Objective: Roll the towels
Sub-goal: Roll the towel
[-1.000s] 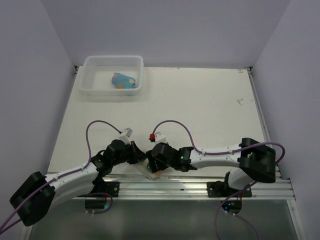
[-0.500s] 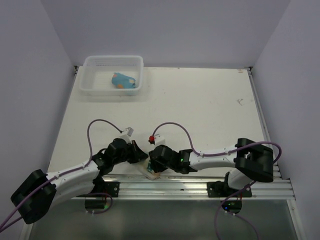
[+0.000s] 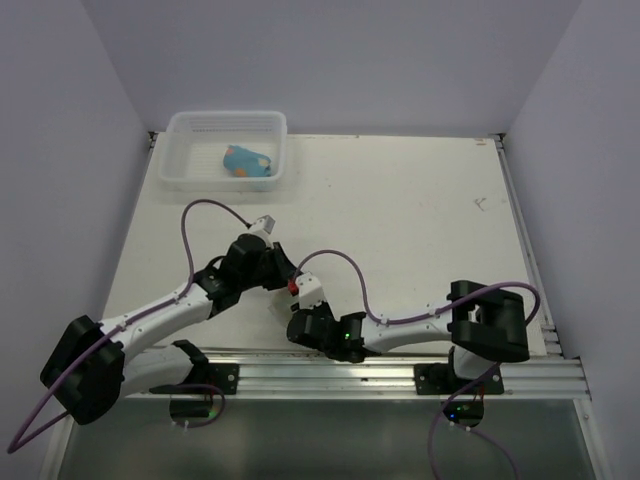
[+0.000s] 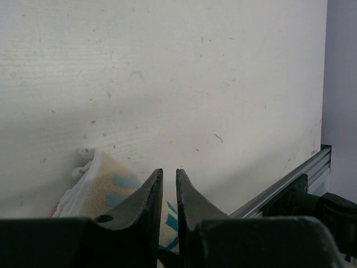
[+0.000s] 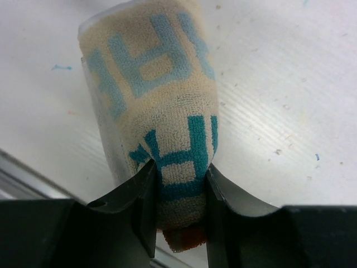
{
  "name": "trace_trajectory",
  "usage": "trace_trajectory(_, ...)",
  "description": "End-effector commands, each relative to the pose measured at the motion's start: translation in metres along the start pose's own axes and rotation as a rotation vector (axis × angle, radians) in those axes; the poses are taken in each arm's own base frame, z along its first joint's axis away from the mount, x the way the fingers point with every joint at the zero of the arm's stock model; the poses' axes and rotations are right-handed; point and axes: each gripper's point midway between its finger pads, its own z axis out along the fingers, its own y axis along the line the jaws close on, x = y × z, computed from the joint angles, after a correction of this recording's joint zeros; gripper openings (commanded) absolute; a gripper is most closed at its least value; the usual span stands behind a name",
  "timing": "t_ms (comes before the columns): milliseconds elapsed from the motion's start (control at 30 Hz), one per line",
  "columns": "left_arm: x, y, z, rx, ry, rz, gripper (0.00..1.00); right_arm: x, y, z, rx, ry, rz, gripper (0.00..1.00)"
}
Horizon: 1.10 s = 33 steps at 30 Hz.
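Note:
The robot's right gripper pinches the roll across its teal lettering, so it should take only the orange end point(image 5: 184, 238) while the left gripper holds the roll farther up.
The cream towel point(image 5: 153, 106) with teal lettering is rolled into a thick tube, an orange patch showing at its near end. My right gripper point(image 5: 179, 167) is shut on that end, low by the table's near edge point(image 3: 298, 326). My left gripper point(image 4: 169, 174) hangs just above the roll, jaws a narrow gap apart with nothing between them. A corner of the cream towel point(image 4: 106, 181) shows below its fingers. In the top view the left gripper point(image 3: 284, 271) sits a little behind the right one. The light blue towel point(image 3: 248, 161) lies bunched in the basket.
The white slatted basket point(image 3: 227, 185) stands at the far left corner of the table. An aluminium rail point(image 3: 400, 366) runs along the near edge, right beside the rolled towel. Purple cables loop over both arms. Walls close in the left, right and back.
My left gripper has let go, parted its jaws slightly and pulled back away from the near edge. My right gripper has closed on the rolled cream towel and shifted left along the edge.

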Motion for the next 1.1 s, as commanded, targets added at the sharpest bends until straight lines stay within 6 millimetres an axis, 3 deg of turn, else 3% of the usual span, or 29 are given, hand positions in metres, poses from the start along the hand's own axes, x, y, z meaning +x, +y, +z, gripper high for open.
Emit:
trace_trajectory(0, -0.007, -0.010, -0.001, 0.016, 0.004, 0.020, 0.19, -0.015, -0.026, 0.001, 0.231, -0.107, -0.138, 0.23)
trace_trajectory(167, 0.008, -0.004, 0.000, 0.038, 0.040, -0.002, 0.19, -0.013, -0.011, 0.008, 0.340, -0.113, -0.287, 0.24)
trace_trajectory(500, 0.045, 0.005, -0.010, 0.086, 0.102, -0.067, 0.19, 0.009, -0.011, 0.009, 0.475, -0.082, -0.406, 0.29)
trace_trajectory(633, 0.057, 0.020, -0.010, 0.052, 0.113, -0.075, 0.19, 0.013, -0.005, 0.010, 0.450, -0.071, -0.394, 0.32)
trace_trajectory(867, 0.086, 0.060, -0.008, -0.012, 0.140, -0.104, 0.18, 0.006, 0.010, 0.002, 0.332, -0.053, -0.327, 0.52)
trace_trajectory(1067, 0.094, 0.073, -0.006, -0.044, 0.147, -0.112, 0.18, -0.006, 0.029, -0.012, 0.196, -0.045, -0.242, 0.59)
